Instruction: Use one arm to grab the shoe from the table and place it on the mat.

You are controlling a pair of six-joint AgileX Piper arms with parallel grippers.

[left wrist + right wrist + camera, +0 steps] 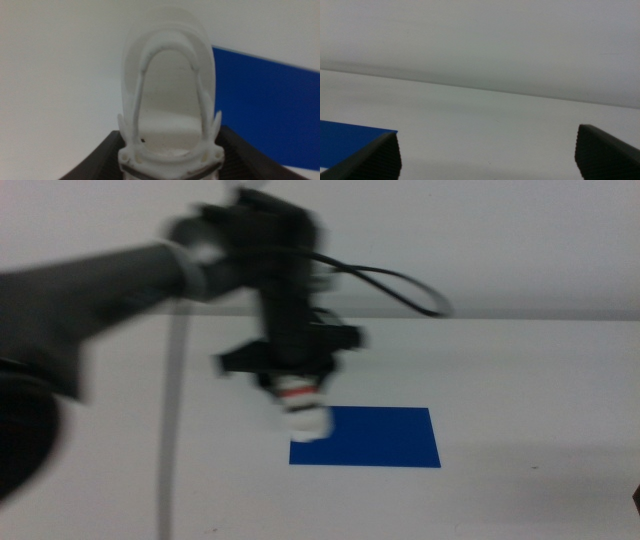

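Note:
The robot's left gripper will set the white shoe down on the middle of the blue mat [365, 427], a little toward the mat's back edge.
The left arm [110, 280] comes in from the left, and its gripper [297, 395] is shut on the small white shoe [305, 412]. The shoe hangs toe down above the left edge of the blue mat [375, 437], clear of the table [520, 380]. In the left wrist view the white shoe [167, 95] sits between the two dark jaws, with the mat [265, 110] to one side. The right gripper [487, 155] is open and empty, and a corner of the mat [350, 140] shows beside one jaw. The right arm is out of the middle view.
A black cable [400, 285] loops from the left arm's wrist toward the right. A light wall rises behind the table's far edge [500, 317].

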